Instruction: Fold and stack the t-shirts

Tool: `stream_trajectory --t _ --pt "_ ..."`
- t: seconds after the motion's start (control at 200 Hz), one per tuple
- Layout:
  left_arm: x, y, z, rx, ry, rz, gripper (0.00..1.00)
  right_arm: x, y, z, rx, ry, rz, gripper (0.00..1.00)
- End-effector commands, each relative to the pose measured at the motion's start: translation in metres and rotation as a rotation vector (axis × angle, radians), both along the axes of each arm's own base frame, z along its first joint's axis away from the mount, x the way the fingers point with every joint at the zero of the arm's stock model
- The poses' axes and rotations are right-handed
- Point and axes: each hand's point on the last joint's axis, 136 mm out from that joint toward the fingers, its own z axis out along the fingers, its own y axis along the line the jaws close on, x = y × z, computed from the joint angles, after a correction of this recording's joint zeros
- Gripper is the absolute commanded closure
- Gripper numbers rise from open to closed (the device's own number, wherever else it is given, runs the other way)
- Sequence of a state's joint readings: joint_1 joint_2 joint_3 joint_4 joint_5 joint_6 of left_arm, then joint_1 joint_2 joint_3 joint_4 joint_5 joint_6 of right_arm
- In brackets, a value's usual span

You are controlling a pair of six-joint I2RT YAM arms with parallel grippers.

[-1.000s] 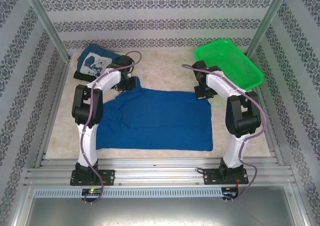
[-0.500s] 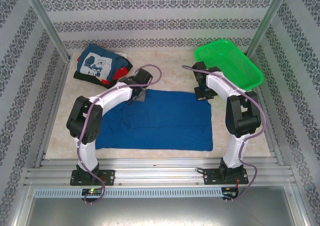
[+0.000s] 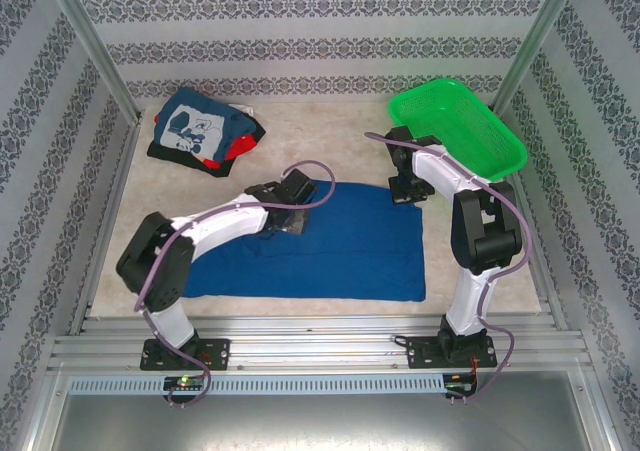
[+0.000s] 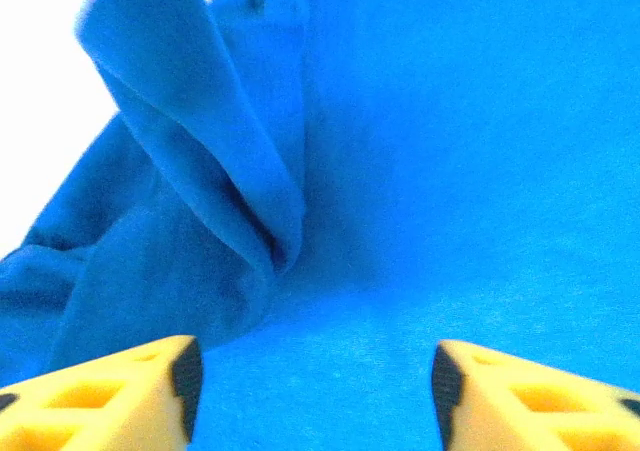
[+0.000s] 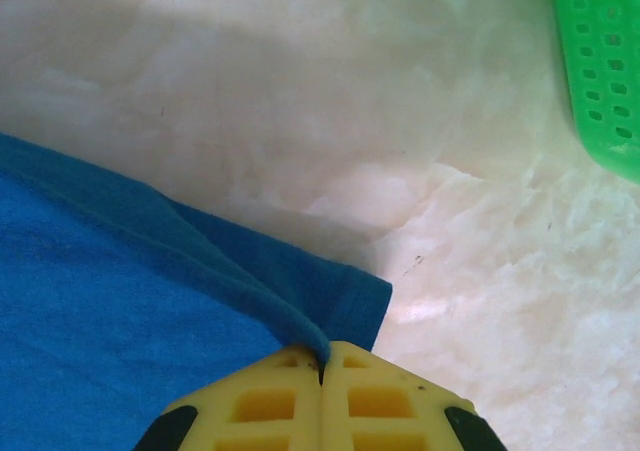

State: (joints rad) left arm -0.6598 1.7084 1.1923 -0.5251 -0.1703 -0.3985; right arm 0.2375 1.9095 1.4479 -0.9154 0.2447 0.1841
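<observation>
The royal-blue t-shirt's far edge is drawn in by a bunched fold, so my left gripper should grab the t-shirt's edge point(image 4: 75, 201) next to the fold and pull it toward the stack.
A royal-blue t-shirt point(image 3: 350, 256) lies spread across the middle of the table, its left sleeve folded inward. My left gripper point(image 3: 289, 221) hovers over the shirt's upper left part. In the left wrist view this gripper point(image 4: 312, 396) is open, with flat blue cloth point(image 4: 460, 171) under it and a bunched fold point(image 4: 200, 181) just ahead on the left. My right gripper point(image 3: 404, 193) is at the shirt's far right corner. It is shut point(image 5: 322, 359) on a pinched ridge of the blue cloth point(image 5: 120, 281). A folded stack topped by a navy shirt with a white graphic point(image 3: 198, 128) sits at the back left, with red and black cloth below.
A green mesh basket point(image 3: 462, 126) stands at the back right, its rim point(image 5: 600, 61) close to the right gripper. The pale tabletop point(image 5: 400, 121) is bare behind the shirt. Patterned walls and metal posts enclose the table.
My left arm swung from the shirt's far left sleeve toward the near middle, carrying the sleeve inward over the shirt. The right gripper stayed put at the corner.
</observation>
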Motion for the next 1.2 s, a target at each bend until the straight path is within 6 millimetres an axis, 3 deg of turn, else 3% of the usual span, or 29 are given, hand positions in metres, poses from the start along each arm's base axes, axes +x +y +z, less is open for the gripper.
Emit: stream_trajectory --t 0.0,0.155,0.24,0.385,0.455,0.59,0.854,1.194 --pt "0.015 0.0 0.043 -0.159 -0.054 0.061 0.32 -0.002 -0.002 0.008 0.02 -0.016 -0.027 1.0" --pt "0.03 0.029 0.049 -0.365 0.031 0.157 0.26 -0.003 -0.001 0.007 0.023 -0.013 -0.027 1.0" --pt "0.037 0.042 0.041 -0.426 0.103 0.172 0.26 -0.004 -0.002 0.006 0.024 -0.011 -0.028 1.0" --pt "0.047 0.046 0.022 -0.5 0.232 0.107 0.35 -0.005 0.0 0.006 0.024 -0.005 -0.024 1.0" --pt "0.047 0.058 0.013 -0.489 0.283 0.119 0.43 -0.006 -0.001 0.007 0.018 -0.003 -0.021 1.0" --pt "0.044 0.068 0.002 -0.535 0.34 0.115 0.46 -0.009 -0.005 0.008 0.003 -0.005 -0.013 1.0" --pt "0.038 0.073 -0.028 -0.467 0.409 0.085 0.5 -0.011 -0.004 0.005 0.011 0.003 -0.016 1.0" --pt "0.033 0.046 -0.047 -0.511 0.461 0.041 0.53 -0.012 -0.005 0.004 0.005 0.007 -0.013 1.0"
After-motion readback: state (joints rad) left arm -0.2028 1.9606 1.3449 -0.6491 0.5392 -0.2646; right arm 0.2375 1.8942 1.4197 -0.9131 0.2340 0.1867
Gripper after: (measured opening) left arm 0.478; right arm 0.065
